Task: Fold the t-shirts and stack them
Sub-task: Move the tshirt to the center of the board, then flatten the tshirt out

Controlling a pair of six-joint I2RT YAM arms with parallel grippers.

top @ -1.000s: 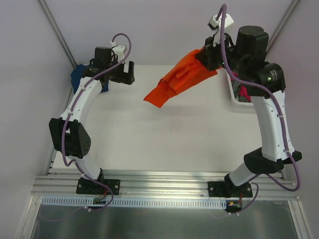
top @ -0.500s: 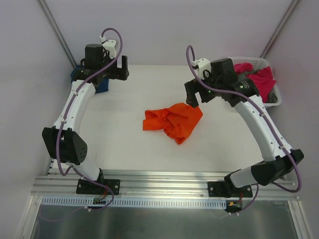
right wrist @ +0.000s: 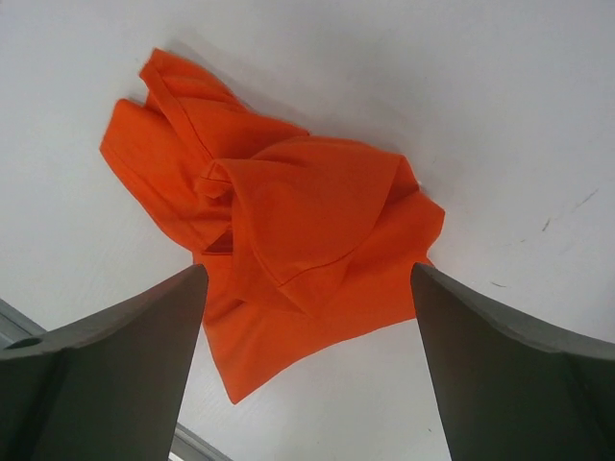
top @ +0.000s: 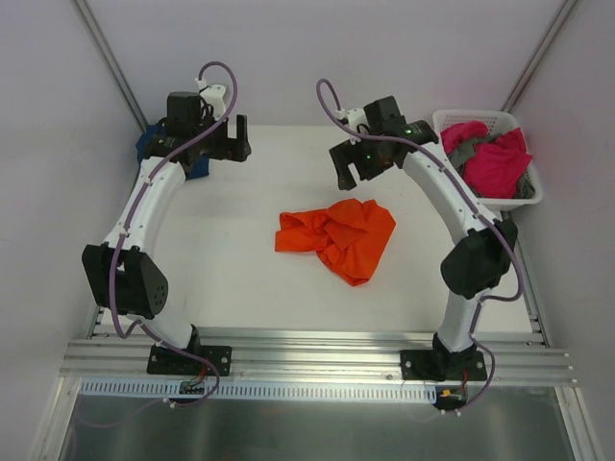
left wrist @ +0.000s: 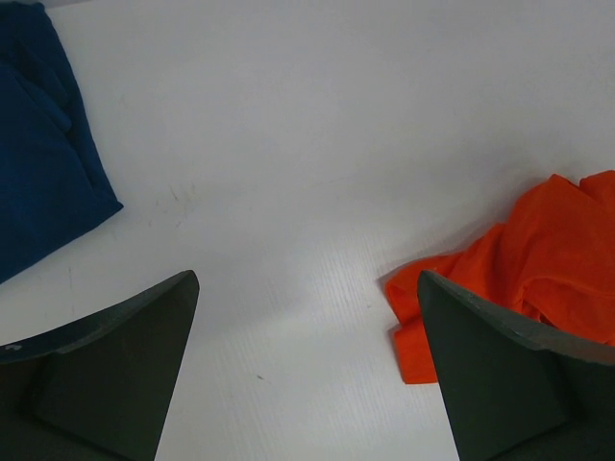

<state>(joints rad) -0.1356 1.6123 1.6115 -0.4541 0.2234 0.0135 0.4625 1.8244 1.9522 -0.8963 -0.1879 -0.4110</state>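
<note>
Next, my right gripper needs to go down to the folded-over flap (top: pixel 339 226) (right wrist: pixel 281 229) in the middle of the orange t-shirt and close there.
A bright orange t-shirt (top: pixel 336 235) lies crumpled in the middle of the white table, with no gripper touching it. My right gripper (top: pixel 348 171) hovers open just behind it; in the right wrist view the orange t-shirt (right wrist: pixel 288 221) lies below the gap between the open jaws (right wrist: pixel 308 271). My left gripper (top: pixel 235 139) stands open at the back left, empty (left wrist: pixel 307 279), beside a navy blue t-shirt (top: pixel 146 146). The left wrist view has the navy t-shirt (left wrist: pixel 38 173) at the left and the orange t-shirt (left wrist: pixel 538 250) at the right. A magenta t-shirt (top: pixel 495 163) and grey cloth (top: pixel 461 152) fill the basket.
The white slotted basket (top: pixel 480 115) stands at the back right corner of the table. Metal frame posts run up both back corners. An aluminium rail carrying both arm bases crosses the near edge.
My right gripper has opened and let go of the orange t-shirt, which dropped crumpled onto the table. The right arm swung left, away from the basket. The left arm barely shifted.
</note>
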